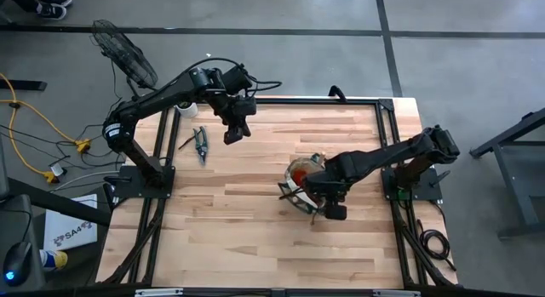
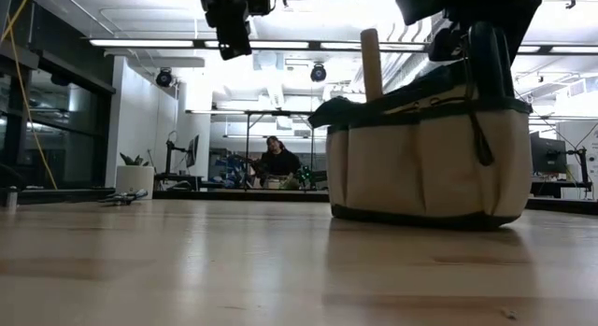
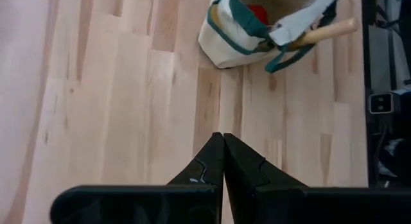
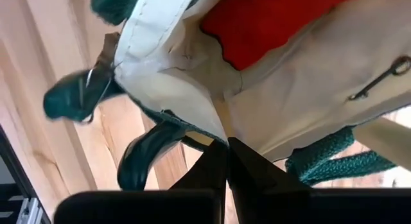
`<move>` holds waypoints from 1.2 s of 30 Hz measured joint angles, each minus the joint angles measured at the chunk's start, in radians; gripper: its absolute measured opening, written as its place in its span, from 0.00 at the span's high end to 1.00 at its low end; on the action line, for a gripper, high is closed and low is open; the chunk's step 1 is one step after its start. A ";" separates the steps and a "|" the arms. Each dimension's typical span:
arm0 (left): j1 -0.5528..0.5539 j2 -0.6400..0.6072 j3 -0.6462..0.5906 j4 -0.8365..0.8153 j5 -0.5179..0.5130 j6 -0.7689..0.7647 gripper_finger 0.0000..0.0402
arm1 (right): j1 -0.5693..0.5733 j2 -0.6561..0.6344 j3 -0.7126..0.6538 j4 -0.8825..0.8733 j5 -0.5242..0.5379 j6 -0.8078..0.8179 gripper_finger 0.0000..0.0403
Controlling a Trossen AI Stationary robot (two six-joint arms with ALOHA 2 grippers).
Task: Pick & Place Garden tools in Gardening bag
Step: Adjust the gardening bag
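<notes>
My right gripper will let go of the tan gardening bag on the wood a little closer to the table's far edge (image 1: 312, 164).
The tan gardening bag (image 1: 300, 179) with green trim stands upright on the table right of centre, also seen in the low view (image 2: 425, 163). A red glove (image 4: 276, 18) lies inside it. A wooden tool handle (image 2: 372, 64) sticks up out of it, and dark green shear handles (image 4: 144, 153) poke out past its rim. One pair of pruning shears (image 1: 200, 145) lies flat on the far left of the table. My right gripper (image 4: 227, 150) is shut, pointing down at the bag's near rim. My left gripper (image 3: 223, 147) hangs shut, high over the far left. My right gripper points down with its shut fingertips right at the bag's canvas rim (image 4: 212, 124), beside the green shear handle. Whether the tips touch the canvas, I cannot tell.
A small white pot (image 2: 135, 179) stands at the table's far left corner, behind the shears. Bare wood stretches between the shears and the bag and along the near side. A person sits in the room beyond the table (image 2: 276, 163).
</notes>
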 joint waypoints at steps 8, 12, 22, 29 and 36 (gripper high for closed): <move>0.000 0.000 0.000 -0.028 0.001 0.024 1.00 | -0.003 0.000 0.000 -0.076 -0.006 0.068 0.99; 0.000 0.000 0.000 -0.027 0.015 0.041 1.00 | -0.005 0.000 0.000 -0.093 -0.007 0.113 0.99; 0.000 0.000 0.000 -0.027 0.060 0.110 1.00 | -0.019 0.000 0.000 -0.097 0.007 0.092 0.99; 0.000 0.000 0.000 -0.030 0.061 0.160 1.00 | -0.023 0.000 0.000 -0.100 0.025 -0.109 0.99; 0.000 0.000 0.000 -0.030 0.061 0.164 1.00 | -0.065 0.000 0.000 -0.141 0.097 -0.366 0.99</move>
